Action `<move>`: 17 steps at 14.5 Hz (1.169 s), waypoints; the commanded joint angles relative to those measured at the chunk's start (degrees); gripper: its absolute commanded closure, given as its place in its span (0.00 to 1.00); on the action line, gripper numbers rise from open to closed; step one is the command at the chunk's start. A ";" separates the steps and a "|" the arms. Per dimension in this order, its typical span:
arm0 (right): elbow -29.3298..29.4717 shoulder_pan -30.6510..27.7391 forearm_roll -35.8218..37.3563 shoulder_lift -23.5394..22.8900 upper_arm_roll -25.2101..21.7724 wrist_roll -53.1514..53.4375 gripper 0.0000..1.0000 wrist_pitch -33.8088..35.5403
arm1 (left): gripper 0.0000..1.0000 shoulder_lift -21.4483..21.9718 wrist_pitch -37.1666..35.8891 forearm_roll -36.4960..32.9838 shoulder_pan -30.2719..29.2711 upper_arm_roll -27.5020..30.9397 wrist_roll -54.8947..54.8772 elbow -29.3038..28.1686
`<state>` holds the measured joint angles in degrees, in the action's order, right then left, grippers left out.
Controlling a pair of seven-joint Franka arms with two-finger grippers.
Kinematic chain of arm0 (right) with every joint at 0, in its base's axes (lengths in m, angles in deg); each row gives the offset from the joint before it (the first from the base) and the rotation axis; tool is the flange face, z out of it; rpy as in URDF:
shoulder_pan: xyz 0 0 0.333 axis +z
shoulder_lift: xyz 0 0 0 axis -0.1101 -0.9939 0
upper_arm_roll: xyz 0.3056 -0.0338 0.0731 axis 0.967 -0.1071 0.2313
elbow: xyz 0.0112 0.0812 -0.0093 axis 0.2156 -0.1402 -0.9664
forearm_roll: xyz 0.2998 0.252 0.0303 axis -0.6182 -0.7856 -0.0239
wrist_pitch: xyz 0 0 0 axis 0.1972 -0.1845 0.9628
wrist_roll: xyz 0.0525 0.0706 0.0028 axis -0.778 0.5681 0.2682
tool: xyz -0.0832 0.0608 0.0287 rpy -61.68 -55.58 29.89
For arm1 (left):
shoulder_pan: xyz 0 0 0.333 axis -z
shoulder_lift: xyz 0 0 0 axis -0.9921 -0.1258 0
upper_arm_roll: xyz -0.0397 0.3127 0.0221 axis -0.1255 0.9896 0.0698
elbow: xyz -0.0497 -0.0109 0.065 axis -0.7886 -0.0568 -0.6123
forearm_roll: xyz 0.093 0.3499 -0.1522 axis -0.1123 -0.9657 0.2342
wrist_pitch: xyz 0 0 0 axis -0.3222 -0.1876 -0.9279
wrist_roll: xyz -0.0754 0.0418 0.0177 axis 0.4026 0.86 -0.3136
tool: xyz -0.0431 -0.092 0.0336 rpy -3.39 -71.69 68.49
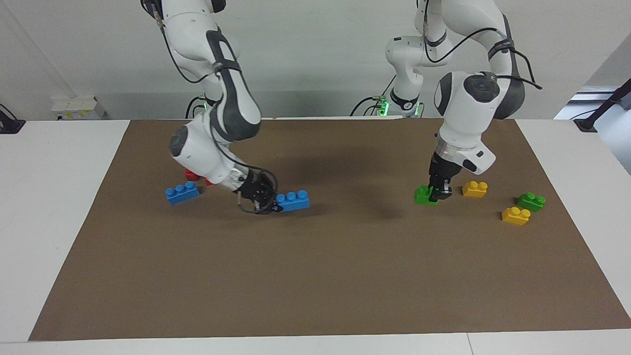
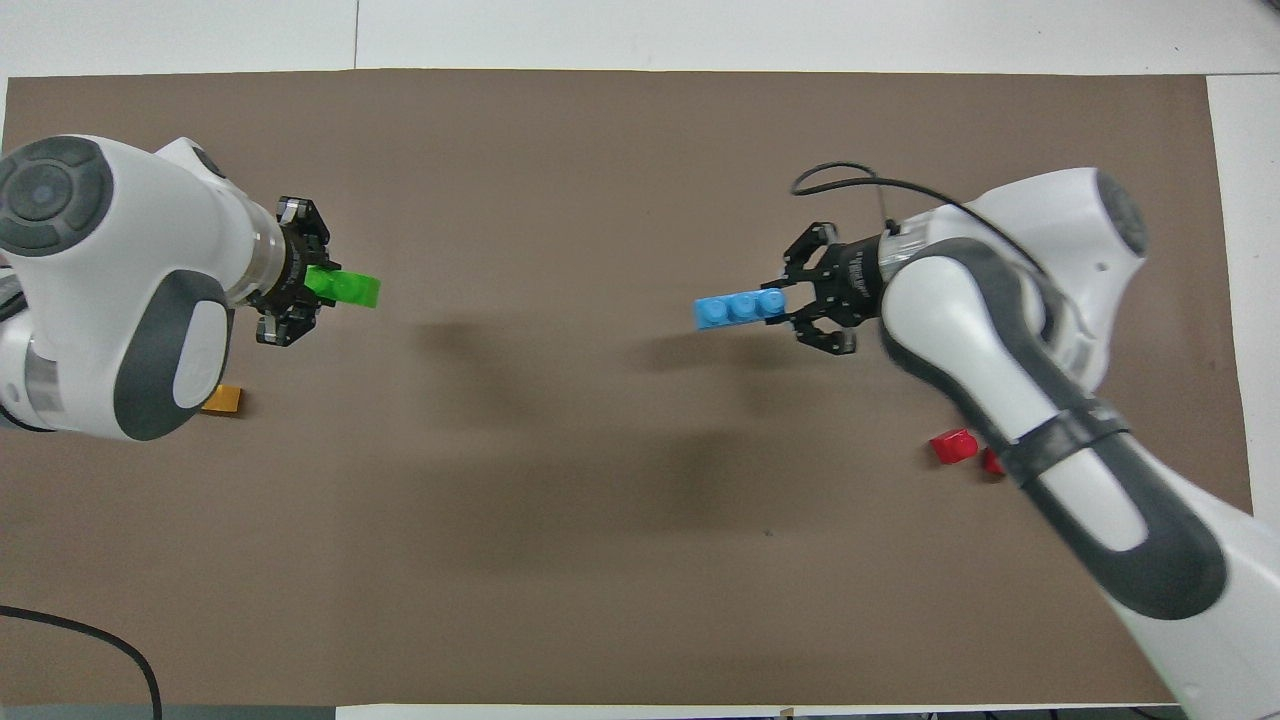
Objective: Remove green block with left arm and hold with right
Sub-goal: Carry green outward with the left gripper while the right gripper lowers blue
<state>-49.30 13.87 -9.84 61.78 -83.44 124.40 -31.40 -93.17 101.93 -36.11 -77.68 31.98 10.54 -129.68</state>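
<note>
My left gripper will lower the green block and release it on the brown mat (image 2: 258, 290) under its wrist, close to the yellow brick.
My left gripper (image 1: 438, 195) is well above the mat toward the left arm's end of the table, shut on one end of a bright green block (image 1: 423, 195). The block sticks out from between the fingers in the overhead view (image 2: 350, 289), where the left gripper (image 2: 318, 287) also shows. The block is well above the mat. My right gripper (image 1: 275, 202) is low over the mat toward the right arm's end, shut on the end of a blue three-stud brick (image 1: 294, 200). That brick (image 2: 733, 309) and the right gripper (image 2: 787, 305) show in the overhead view too.
A second, darker green block (image 1: 531, 201) and two yellow bricks (image 1: 475, 189) (image 1: 515, 215) lie beside the left gripper. Another blue brick (image 1: 182, 192) and two red bricks (image 1: 191, 174) lie by the right arm. A brown mat (image 1: 315, 276) covers the table.
</note>
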 commanded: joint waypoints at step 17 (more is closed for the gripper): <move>-5.97 -18.27 6.45 -3.87 1.05 -16.48 1.00 -2.64 | 1.00 -14.97 14.19 1.01 -13.62 -0.18 -37.33 0.42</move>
<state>-52.59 -3.83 -3.56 56.75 -82.90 108.93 -31.56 -106.85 115.47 -35.35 -90.96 32.08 -25.11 -130.37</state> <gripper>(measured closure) 0.652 0.656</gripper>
